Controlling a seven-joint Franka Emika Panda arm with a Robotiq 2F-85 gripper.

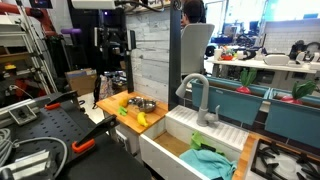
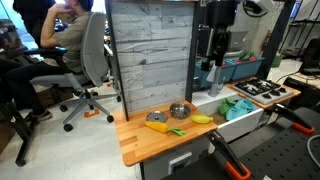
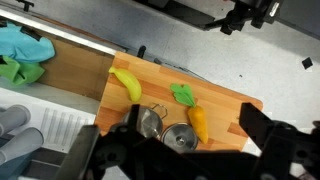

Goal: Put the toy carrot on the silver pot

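Observation:
I should next lower my gripper to the yellow-orange body (image 1: 123,101) (image 3: 198,122) of the toy carrot and close it there, so that the carrot's green leafy end stays free.
The toy carrot (image 3: 197,122), yellow-orange with a green leafy end, lies flat on the wooden counter (image 3: 225,105). It also shows in both exterior views (image 2: 157,125) (image 1: 127,102). The silver pot (image 3: 150,122) stands just beside it, a round metal lid (image 3: 179,137) between them; the pot shows in both exterior views (image 2: 179,111) (image 1: 143,104). My gripper (image 3: 185,150) is open and empty, high above the pot and carrot, touching nothing. It hangs well over the counter in both exterior views (image 2: 213,58) (image 1: 113,50).
A plain yellow toy piece (image 3: 126,84) lies on the counter towards the white sink (image 2: 240,115). The sink holds blue and green cloths (image 3: 22,55) and has a faucet (image 1: 200,100). A grey plank wall (image 2: 150,55) backs the counter. A stove top (image 2: 262,90) lies beyond the sink.

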